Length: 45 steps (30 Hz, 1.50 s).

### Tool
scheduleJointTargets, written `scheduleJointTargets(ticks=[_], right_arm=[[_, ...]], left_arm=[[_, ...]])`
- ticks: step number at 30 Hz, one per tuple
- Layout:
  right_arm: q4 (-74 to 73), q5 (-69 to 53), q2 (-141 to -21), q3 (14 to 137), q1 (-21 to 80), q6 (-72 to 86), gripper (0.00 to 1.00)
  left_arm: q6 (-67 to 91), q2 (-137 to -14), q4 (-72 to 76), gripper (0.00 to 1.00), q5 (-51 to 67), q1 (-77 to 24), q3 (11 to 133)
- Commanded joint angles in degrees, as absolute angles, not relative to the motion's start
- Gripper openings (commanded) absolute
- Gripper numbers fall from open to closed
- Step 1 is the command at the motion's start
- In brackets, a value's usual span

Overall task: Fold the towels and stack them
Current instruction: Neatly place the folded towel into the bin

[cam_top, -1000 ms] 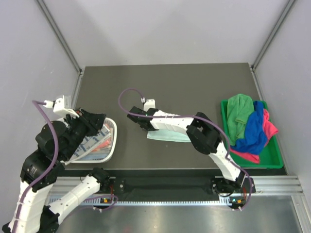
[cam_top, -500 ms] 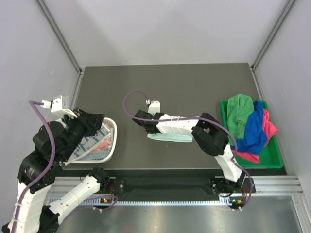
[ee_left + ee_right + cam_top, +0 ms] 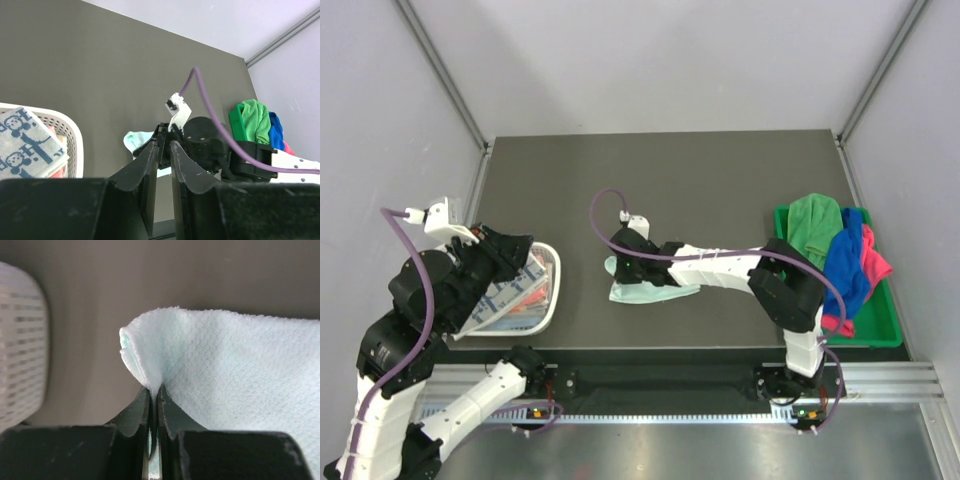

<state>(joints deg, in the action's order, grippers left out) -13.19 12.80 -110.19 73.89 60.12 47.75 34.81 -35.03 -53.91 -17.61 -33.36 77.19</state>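
The robot's right gripper will set the mint towel down on the navy and white patterned towel in the basket (image 3: 490, 306).
A pale mint towel (image 3: 650, 293) lies folded on the dark table, left of centre. My right gripper (image 3: 621, 264) is shut on its left edge; in the right wrist view the gripper (image 3: 154, 390) pinches a raised fold of the mint towel (image 3: 225, 360). My left gripper (image 3: 525, 255) hovers over the white mesh basket (image 3: 553, 292), its jaws a narrow gap apart with nothing between them (image 3: 163, 144). A navy and white patterned towel (image 3: 25, 145) lies folded in the basket on a coral one (image 3: 523, 308). Green (image 3: 815, 235), blue (image 3: 845, 272) and pink (image 3: 876, 263) towels are heaped in the bin.
The green plastic bin (image 3: 880, 336) stands at the table's right edge. The white mesh basket (image 3: 70, 131) sits at the near left, close to the mint towel's left end (image 3: 134, 140). Grey walls enclose the table on three sides.
My right gripper has shut on the mint towel's left edge, and the towel has shifted slightly left and bunched there. The right arm's elbow swung right. The left arm has barely moved.
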Motion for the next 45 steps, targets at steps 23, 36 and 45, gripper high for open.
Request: scheduleJointTargets(ticks=[23, 36, 45], right_arm=[[-4.0, 5.6, -125.6, 117.9, 69.6, 53.0, 0.0], [-5.3, 4.4, -133.2, 131.3, 71.5, 53.8, 0.0], [-1.2, 0.5, -137.5, 136.1, 72.1, 54.6, 0.0]], left_arm=[[33.8, -34.7, -59.5, 0.19, -15.0, -33.2, 87.9], [32.4, -34.5, -60.1, 0.19, -14.9, -33.2, 89.6], [31.8, -34.4, -60.2, 0.19, -14.9, -33.2, 90.4]])
